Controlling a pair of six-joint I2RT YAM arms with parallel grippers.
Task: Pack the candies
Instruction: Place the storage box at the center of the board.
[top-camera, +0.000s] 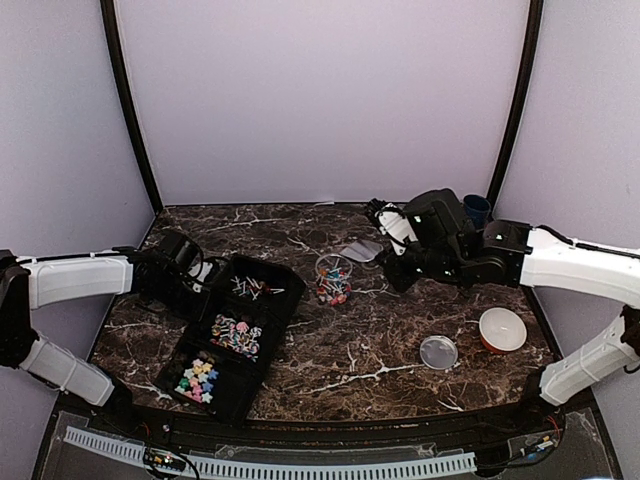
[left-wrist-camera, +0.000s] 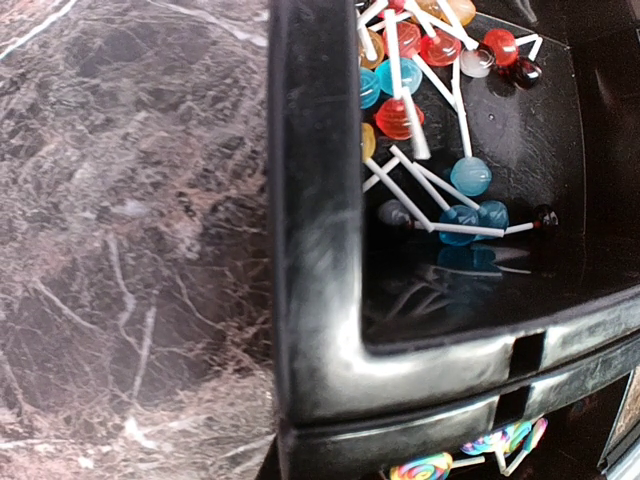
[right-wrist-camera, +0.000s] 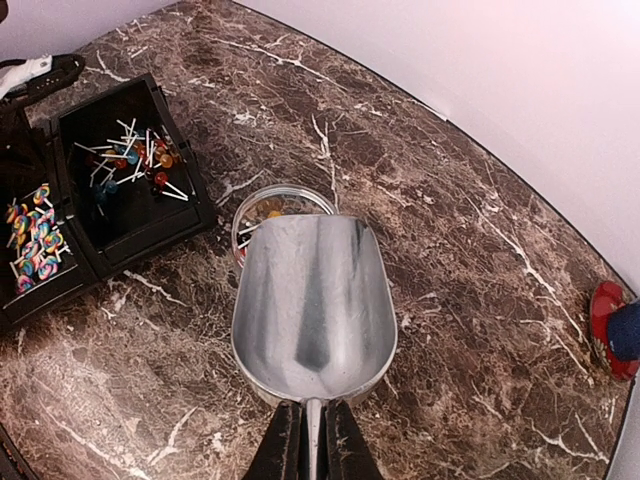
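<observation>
I need to set the black tray down with my left gripper beside the small clear jar (top-camera: 268, 259), with the tray's far end close to the back wall.
The candies fill a black three-compartment tray (top-camera: 268, 330): stick lollipops (top-camera: 255, 288) at the far end, swirl lollipops (top-camera: 236, 335) in the middle, pastel stars (top-camera: 197, 378) nearest. More candies sit in a small clear jar (top-camera: 333, 280). My left gripper (top-camera: 195, 280) is at the tray's left side. Its fingers are out of the left wrist view, and the tray rim (left-wrist-camera: 310, 300) runs straight under it. My right gripper (right-wrist-camera: 312, 412) is shut on the handle of an empty metal scoop (right-wrist-camera: 314, 305). The scoop hangs just beside and above the jar (right-wrist-camera: 262, 203).
A clear round lid (top-camera: 438, 352) lies on the marble table at the front right. An orange-and-white bowl (top-camera: 502, 328) is beside it. A blue cup (top-camera: 477, 208) stands at the back right, behind the right arm. White walls close the back and sides.
</observation>
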